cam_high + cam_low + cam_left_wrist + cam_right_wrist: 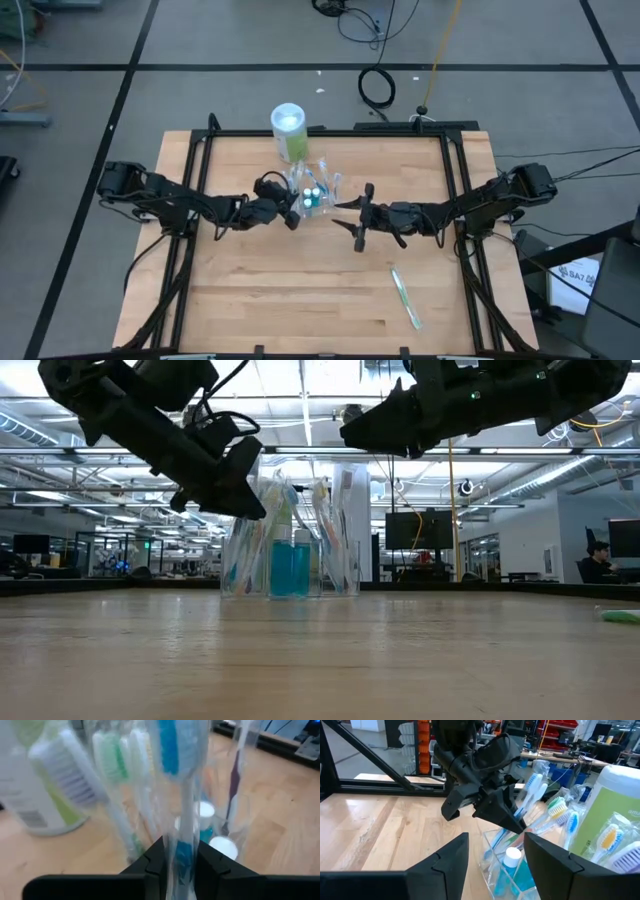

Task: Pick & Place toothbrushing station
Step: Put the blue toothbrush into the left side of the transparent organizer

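Note:
My left gripper is going to release the blue toothbrush in the clear plastic container [302, 199] [183, 857] next to the teal tubes with white caps.
A small clear plastic container [316, 190] stands at the table's middle, holding several upright toothbrushes and teal white-capped tubes [290, 565]. My left gripper [291, 213] is at the container's left side, shut on a wrapped blue toothbrush [176, 750] that stands among the others. My right gripper [353, 214] is open and empty, raised just right of the container; it shows in the low view [362, 428]. One green toothbrush [405, 297] lies flat on the table at the near right. My left gripper pinches the blue toothbrush's handle [182, 854], below its head, between its two fingers. The fingers come slanting from the table's left and lie across the brush. The brush stands about upright, head up, with its lower part down in the container [506, 851].
A taller green-and-white canister [288, 128] stands just behind the container, toward the far edge. Black frame rails [200, 150] run along the table's left, right and far sides. Bare wood lies toward the near edge.

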### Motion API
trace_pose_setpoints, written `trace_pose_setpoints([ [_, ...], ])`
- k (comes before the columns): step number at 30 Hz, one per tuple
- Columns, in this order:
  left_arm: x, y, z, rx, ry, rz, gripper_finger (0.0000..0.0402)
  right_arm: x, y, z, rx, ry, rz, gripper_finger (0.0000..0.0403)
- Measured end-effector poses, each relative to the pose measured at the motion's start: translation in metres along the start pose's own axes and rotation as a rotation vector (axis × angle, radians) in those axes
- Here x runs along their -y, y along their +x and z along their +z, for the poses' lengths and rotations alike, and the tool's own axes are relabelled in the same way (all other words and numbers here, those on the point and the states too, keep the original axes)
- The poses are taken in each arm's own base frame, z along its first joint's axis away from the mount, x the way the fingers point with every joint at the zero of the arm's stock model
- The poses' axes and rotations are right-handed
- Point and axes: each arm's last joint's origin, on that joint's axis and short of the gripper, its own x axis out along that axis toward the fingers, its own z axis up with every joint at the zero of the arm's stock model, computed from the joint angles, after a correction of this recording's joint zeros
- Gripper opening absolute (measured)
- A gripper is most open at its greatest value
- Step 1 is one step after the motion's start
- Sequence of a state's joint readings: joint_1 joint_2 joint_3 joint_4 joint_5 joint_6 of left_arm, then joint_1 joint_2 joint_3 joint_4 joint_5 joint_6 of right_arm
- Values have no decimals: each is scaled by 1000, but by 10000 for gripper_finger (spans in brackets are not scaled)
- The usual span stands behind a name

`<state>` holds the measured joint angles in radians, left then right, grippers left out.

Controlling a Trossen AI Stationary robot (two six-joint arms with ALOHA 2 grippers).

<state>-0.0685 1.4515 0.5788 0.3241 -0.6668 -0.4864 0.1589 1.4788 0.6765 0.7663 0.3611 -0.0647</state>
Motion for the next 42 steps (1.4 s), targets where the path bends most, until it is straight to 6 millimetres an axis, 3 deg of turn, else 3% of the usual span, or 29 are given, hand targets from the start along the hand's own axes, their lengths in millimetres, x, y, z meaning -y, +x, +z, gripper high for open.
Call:
trace_pose_setpoints([
  [13, -5, 1, -12, -96, 8, 37, 70, 0, 0, -1, -10, -4, 1, 200],
  [26, -2, -1, -12, -91, 35, 20, 15, 0, 0, -1, -14, -5, 2, 203],
  [33, -2, 0, -14, -169, 15, -65, 32, 0, 0, -1, -14, -5, 1, 203],
  [42, -6, 2, -14, -185, 38, -46, 36, 0, 0, -1, -14, -5, 2, 203],
])
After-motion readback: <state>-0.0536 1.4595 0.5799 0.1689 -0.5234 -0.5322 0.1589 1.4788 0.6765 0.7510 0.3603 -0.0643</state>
